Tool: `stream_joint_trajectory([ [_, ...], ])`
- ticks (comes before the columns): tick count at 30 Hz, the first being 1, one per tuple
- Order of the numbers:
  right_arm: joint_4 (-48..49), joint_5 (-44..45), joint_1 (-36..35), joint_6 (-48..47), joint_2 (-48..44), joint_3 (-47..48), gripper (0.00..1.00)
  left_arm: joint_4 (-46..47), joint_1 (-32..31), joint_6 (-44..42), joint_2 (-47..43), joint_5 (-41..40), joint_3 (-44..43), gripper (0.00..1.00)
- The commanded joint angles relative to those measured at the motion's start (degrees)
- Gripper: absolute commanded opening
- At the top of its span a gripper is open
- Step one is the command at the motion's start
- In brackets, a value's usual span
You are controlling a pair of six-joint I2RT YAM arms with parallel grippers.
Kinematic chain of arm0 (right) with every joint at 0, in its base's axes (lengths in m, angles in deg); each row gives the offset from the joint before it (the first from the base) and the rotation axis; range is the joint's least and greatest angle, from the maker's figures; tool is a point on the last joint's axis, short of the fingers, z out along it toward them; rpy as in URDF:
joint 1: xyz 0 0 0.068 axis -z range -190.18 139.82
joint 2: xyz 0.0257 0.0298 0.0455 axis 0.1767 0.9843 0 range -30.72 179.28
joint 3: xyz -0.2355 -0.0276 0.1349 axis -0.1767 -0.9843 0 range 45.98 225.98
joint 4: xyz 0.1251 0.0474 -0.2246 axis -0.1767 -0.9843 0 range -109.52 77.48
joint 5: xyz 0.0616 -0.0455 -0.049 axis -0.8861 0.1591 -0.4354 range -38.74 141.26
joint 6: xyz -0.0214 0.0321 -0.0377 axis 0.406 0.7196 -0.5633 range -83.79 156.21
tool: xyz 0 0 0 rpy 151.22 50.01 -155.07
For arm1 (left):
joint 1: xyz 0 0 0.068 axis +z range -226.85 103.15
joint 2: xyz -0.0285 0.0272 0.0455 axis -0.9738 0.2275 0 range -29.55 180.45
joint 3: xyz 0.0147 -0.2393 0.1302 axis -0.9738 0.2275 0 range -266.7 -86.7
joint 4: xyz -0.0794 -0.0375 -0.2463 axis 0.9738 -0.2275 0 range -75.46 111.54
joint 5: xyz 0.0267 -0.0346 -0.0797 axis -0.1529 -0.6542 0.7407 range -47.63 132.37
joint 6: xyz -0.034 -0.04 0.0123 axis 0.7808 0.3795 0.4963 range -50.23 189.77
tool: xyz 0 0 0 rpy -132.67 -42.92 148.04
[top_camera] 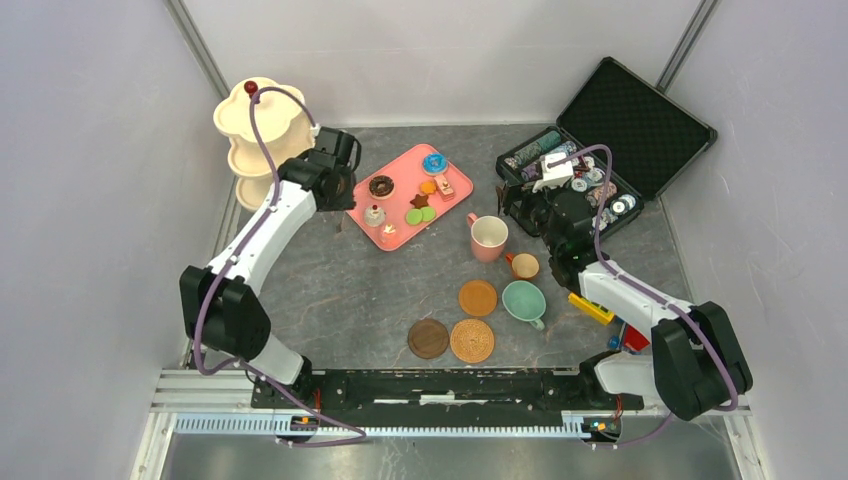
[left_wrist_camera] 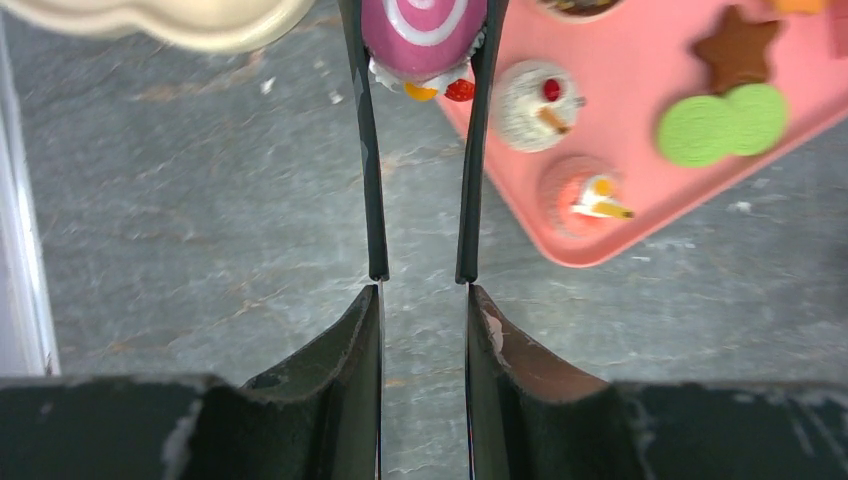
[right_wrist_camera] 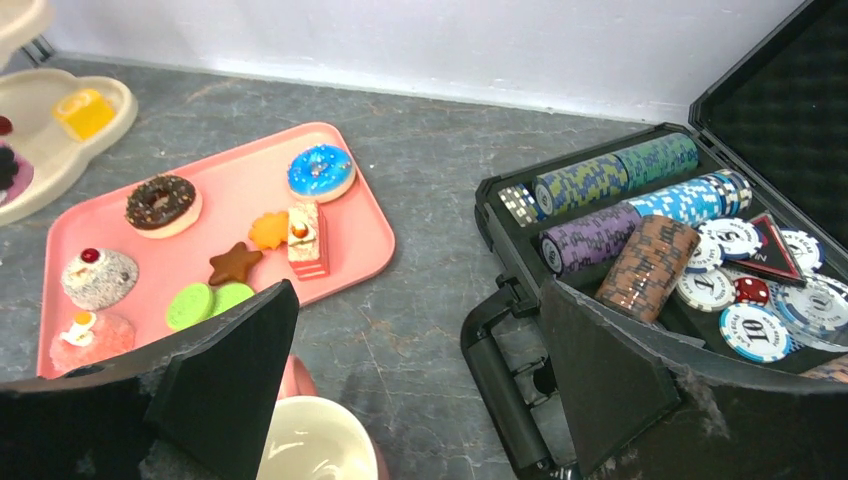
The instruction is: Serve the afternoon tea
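Observation:
My left gripper releases the pink swirl pastry next on the cream stand's lowest level (top_camera: 315, 194), toward the pink tray. The pastry is now held above the table.
My left gripper (left_wrist_camera: 423, 70) is shut on a pink swirl pastry (left_wrist_camera: 423, 30), held above the table between the cream stand (top_camera: 258, 130) and the pink tray (top_camera: 452, 205). In the top view this gripper (top_camera: 340, 165) hides the pastry. Several pastries lie on the tray, among them a blue donut (right_wrist_camera: 320, 172) and a chocolate donut (right_wrist_camera: 162, 203). A yellow pastry (right_wrist_camera: 85, 112) sits on the stand's lowest tier. My right gripper (right_wrist_camera: 418, 300) is open and empty, above the table beside the pink cup (top_camera: 488, 236). A brown cup (top_camera: 524, 265), a teal cup (top_camera: 524, 300) and three coasters (top_camera: 477, 297) lie nearer the front.
An open black case (top_camera: 640, 125) with poker chips (right_wrist_camera: 650, 265) stands at the back right, its handle (right_wrist_camera: 495, 375) just under my right gripper. A yellow block (top_camera: 590, 307) lies by the right arm. Grey walls close in left and right.

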Motion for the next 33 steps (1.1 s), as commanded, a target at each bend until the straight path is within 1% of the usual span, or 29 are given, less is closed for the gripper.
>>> stream_joint_trajectory([
  [1,6.64,-2.50,-0.33,1.15,-0.77,-1.17,0.98,2.74,3.56,-1.70,-2.44,-4.94,3.94,0.27],
  [5,4.48,0.02,-0.37,-2.75,-0.28,-1.05,0.98,9.19,6.15,-0.87,-2.47,-6.97,7.83,0.28],
  [9,3.93,1.85,-0.37,-4.19,0.18,-1.01,0.98,10.53,7.71,-0.42,2.61,-6.22,5.49,0.27],
  [14,5.01,-0.06,-0.37,-3.64,1.33,-0.80,0.98,9.11,7.92,-0.71,9.49,-8.52,-0.19,0.25],
  [21,6.63,-2.54,-0.37,-2.18,2.14,-1.07,0.98,10.53,8.01,-1.87,14.68,-13.70,-3.56,0.26],
  [33,6.29,-3.27,-0.37,-1.88,4.78,0.08,0.98,14.26,9.76,-2.89,16.55,-13.72,-2.95,0.28],
])
